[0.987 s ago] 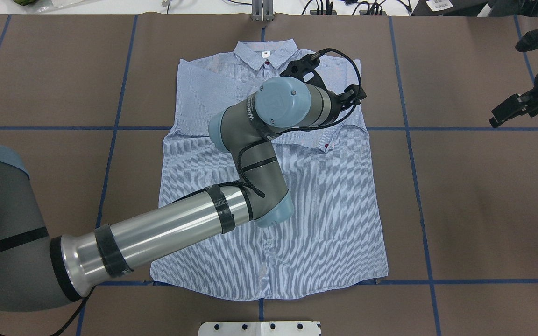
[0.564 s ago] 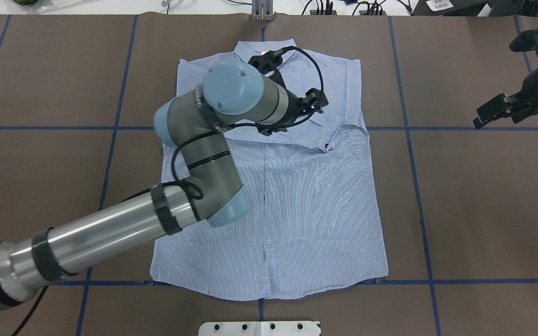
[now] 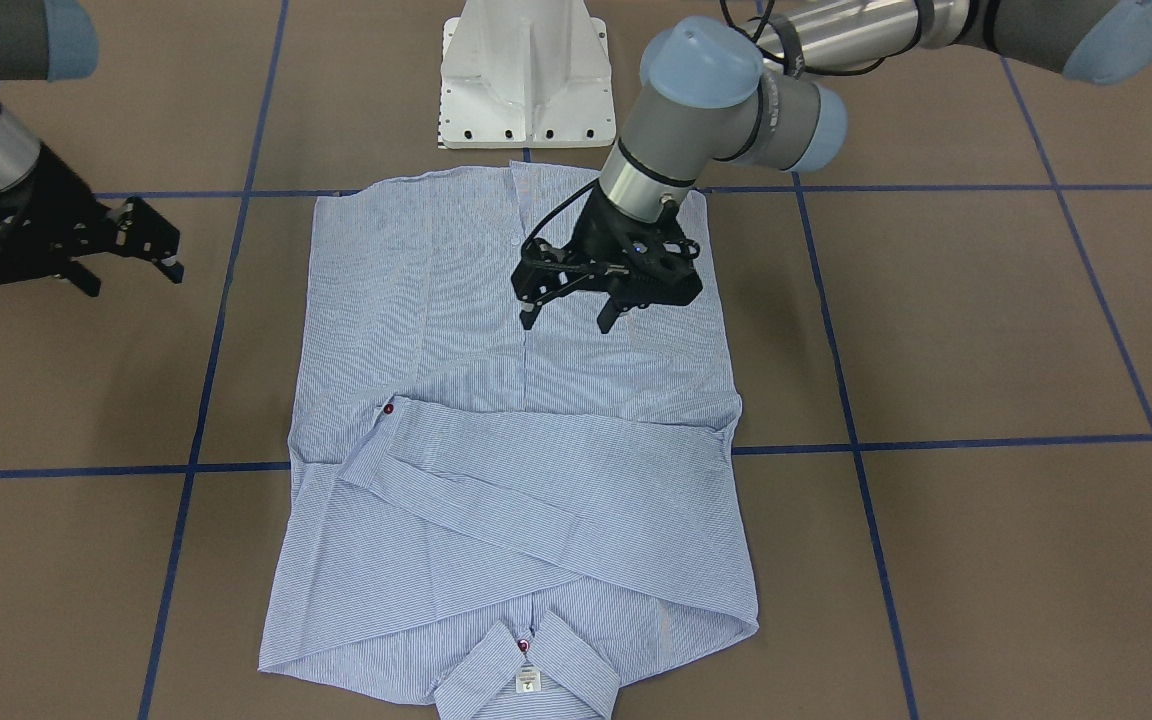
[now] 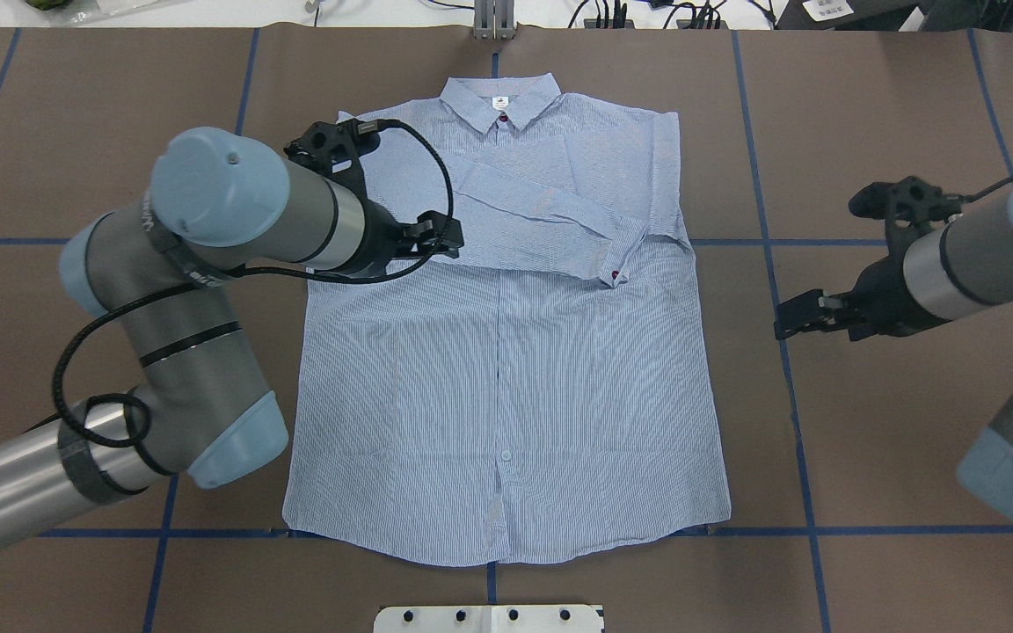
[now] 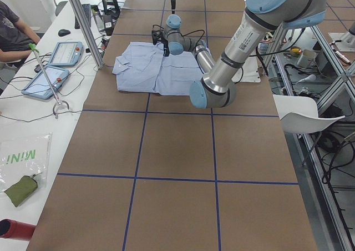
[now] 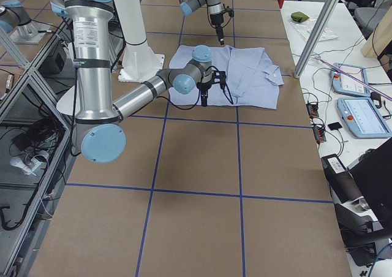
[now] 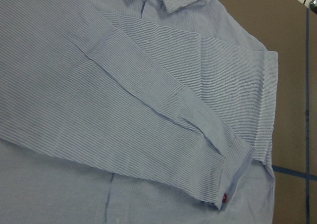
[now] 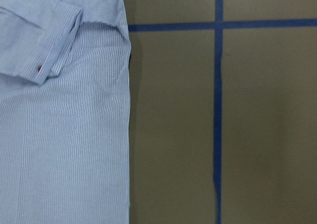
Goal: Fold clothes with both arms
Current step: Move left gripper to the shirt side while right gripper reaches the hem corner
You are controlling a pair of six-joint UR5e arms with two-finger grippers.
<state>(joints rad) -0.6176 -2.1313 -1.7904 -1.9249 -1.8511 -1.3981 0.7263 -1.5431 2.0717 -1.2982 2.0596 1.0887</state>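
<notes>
The light blue striped shirt has a cuff with a red button. My right gripper should close on the hem corner (image 3: 323,203) of the shirt on that same side.
The light blue striped shirt (image 4: 506,378) lies flat and face up on the brown table, collar (image 4: 499,98) on the far side from the robot. Its sleeves are folded across the chest, and a cuff with a red button (image 4: 616,275) rests near its right edge. My left gripper (image 3: 566,318) hangs open and empty over the shirt's body. The left arm (image 4: 234,202) reaches in from the shirt's left side. My right gripper (image 4: 792,323) hovers open and empty over bare table just right of the shirt. The left wrist view shows the folded sleeve and cuff (image 7: 224,196); the right wrist view shows the shirt's side edge (image 8: 64,135).
The white pedestal base (image 3: 526,90) stands at the near edge, behind the hem. Blue tape lines (image 4: 770,264) grid the brown table. Cables and a metal bracket (image 4: 493,22) line the far edge. Tablets (image 5: 69,54) and a seated person (image 5: 11,34) are beside the table.
The left arm swung left, from over the collar and chest to the shirt's left side. The right arm came in and down toward the shirt's right edge. The shirt has not moved.
</notes>
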